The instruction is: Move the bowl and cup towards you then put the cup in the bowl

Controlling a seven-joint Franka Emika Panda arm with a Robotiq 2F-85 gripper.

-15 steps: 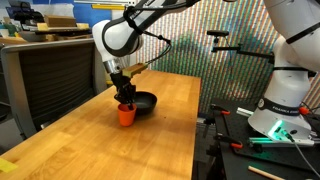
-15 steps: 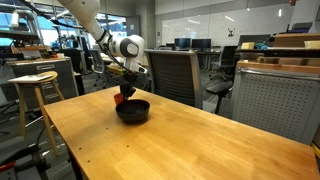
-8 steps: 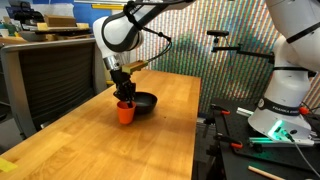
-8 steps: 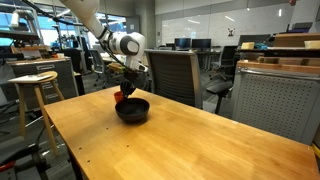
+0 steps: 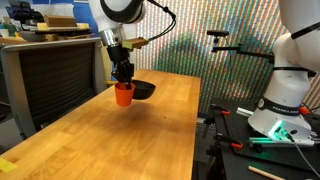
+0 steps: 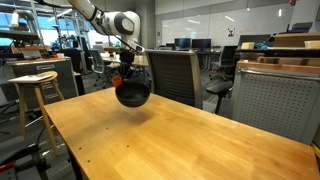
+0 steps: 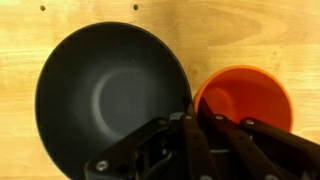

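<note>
The robot's gripper pinches the rims of the bowl and cup together, so it should set both down and take only the cup (image 5: 124, 97) before lifting it into the bowl.
The black bowl (image 5: 144, 88) and the red-orange cup (image 5: 123, 95) hang side by side, touching, in the air above the far part of the wooden table (image 5: 150, 135). My gripper (image 5: 122, 76) comes down from above and is shut over their adjoining rims. In the wrist view the fingers (image 7: 195, 115) pinch where the bowl (image 7: 110, 85) on the left meets the cup (image 7: 250, 95) on the right. From the opposite side the bowl (image 6: 134, 94) hides most of the cup (image 6: 118, 84) under the gripper (image 6: 126, 78). The cup is empty and stands outside the bowl.
A grey cabinet (image 5: 50, 75) stands beside one long table edge. My own white robot base (image 5: 285, 100) and tools sit past the opposite edge. An office chair (image 6: 175, 75) is behind the table's far end, a wooden stool (image 6: 35, 85) off to the side.
The bowl and cup stood on the table with the gripper at their rims. Now both are lifted off the table together, held by the gripper, which has risen.
</note>
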